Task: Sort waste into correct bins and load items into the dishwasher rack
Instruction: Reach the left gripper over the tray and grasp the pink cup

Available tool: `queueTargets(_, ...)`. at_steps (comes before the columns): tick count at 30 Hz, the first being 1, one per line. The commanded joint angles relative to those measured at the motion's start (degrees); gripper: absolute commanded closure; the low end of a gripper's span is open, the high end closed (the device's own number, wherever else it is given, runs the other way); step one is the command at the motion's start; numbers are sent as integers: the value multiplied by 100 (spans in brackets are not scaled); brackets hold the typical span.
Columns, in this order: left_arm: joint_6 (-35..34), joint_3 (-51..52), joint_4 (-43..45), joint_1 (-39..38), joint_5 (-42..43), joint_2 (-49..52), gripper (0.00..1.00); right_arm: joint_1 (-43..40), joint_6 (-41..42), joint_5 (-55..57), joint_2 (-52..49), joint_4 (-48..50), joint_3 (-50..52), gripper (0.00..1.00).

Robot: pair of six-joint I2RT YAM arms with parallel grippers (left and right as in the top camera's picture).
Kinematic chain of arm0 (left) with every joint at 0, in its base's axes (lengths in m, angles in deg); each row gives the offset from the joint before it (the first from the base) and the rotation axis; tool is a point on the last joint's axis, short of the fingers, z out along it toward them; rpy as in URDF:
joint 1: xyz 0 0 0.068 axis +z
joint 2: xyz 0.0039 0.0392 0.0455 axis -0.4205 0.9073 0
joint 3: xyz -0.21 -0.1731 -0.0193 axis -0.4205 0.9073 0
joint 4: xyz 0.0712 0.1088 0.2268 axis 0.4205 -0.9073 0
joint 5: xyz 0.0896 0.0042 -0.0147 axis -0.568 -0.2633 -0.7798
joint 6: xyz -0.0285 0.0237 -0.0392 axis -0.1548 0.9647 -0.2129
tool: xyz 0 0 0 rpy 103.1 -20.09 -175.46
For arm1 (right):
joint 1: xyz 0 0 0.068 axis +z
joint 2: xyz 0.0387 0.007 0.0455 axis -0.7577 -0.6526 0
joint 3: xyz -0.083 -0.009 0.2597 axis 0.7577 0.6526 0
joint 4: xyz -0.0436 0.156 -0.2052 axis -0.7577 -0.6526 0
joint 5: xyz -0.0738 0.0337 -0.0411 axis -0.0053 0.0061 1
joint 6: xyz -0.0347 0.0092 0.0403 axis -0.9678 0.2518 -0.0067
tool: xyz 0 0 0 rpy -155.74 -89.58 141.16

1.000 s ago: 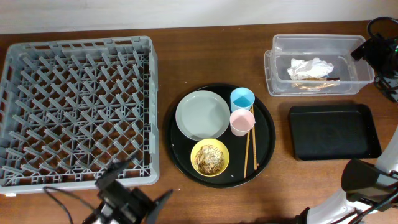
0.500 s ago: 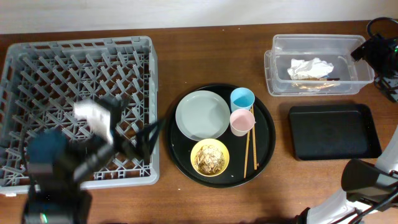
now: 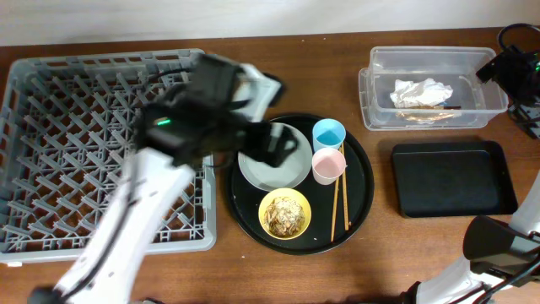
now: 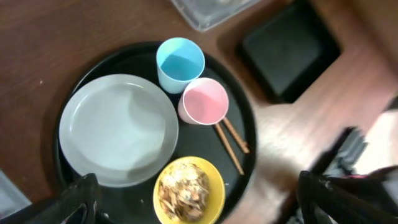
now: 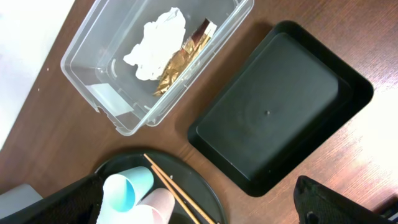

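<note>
The wooden chopsticks are by one side of the pink cup's rim (image 3: 342, 175) (image 4: 221, 116). My left gripper goes to that side of the rim next and closes there.
My left gripper (image 3: 277, 145) is open and empty, hovering over the round pale grey plate (image 3: 257, 169) on the large round black tray (image 3: 364, 198). In the left wrist view its fingers (image 4: 202, 208) spread wide around the plate (image 4: 115, 127) and the yellow bowl (image 4: 186, 193) of beige-brown food scraps (image 3: 285, 213). The light-blue cup (image 3: 329, 133), pink cup (image 3: 328, 165) and wooden chopsticks (image 3: 340, 203) lie on the round tray. The crumpled napkin (image 3: 419, 91) lies in the clear tub (image 3: 380, 84). My right gripper (image 5: 205, 208) is open and empty, high above the shallow black tray (image 5: 280, 106).
The grey dishwasher rack (image 3: 51, 101) fills the left of the table, with my left arm stretched across its right side. The shallow black tray (image 3: 451, 177) lies below the tub at the right. A gold-brown wrapper (image 5: 177, 62) lies beside the napkin in the tub.
My left arm swung from the front left table edge up across the rack and now reaches over the grey plate. The right arm and all objects have stayed put.
</note>
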Motion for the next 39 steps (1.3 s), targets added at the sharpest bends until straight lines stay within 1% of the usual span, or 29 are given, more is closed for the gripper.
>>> queueTargets(1, 85, -223, 210, -560, -619, 400, 1, -20, 31, 76, 0, -31, 2, 1)
queueTargets(4, 175, -221, 321, -855, -92, 682, 1, -20, 31, 76, 0, -33, 2, 1)
queueTargets(7, 748, -219, 494, -1226, -52, 1038, 1, -20, 31, 74, 0, -33, 2, 1)
queueTargets(9, 883, -219, 573, -1541, -190, 1342, 2, -20, 31, 74, 0, -33, 2, 1)
queueTargets(12, 881, -219, 769, -1996, -1071, 1801, 29, -20, 31, 76, 0, -33, 2, 1)
queueTargets(13, 879, -219, 837, -2100, -1314, 1908, 34, -20, 31, 76, 0, -33, 2, 1)
queueTargets(15, 879, -219, 1016, -2350, -1891, 2181, 41, -20, 31, 76, 0, -33, 2, 1)
queueTargets(17, 876, -219, 1130, -2481, -2236, 2367, 50, -20, 31, 76, 0, -33, 2, 1)
queueTargets(19, 859, -219, 1261, -2592, -2636, 2601, 52, -20, 31, 76, 0, -33, 2, 1)
queueTargets(21, 859, -219, 1399, -2627, -2815, 2824, 53, -20, 31, 76, 0, -33, 2, 1)
queueTargets(25, 835, -219, 1491, -2621, -2820, 3003, 54, -20, 31, 76, 0, -33, 2, 1)
queueTargets(29, 837, -219, 1488, -2621, -2802, 3064, 60, -20, 31, 76, 0, -33, 2, 1)
queueTargets(32, 804, -219, 1491, -2623, -2800, 3073, 68, -20, 31, 76, 0, -33, 2, 1)
queueTargets(36, 706, -216, 1488, -2621, -2798, 3075, 73, -20, 31, 76, 0, -33, 2, 1)
queueTargets(39, 684, -216, 1467, -2621, -2798, 3075, 89, -20, 31, 76, 0, -33, 2, 1)
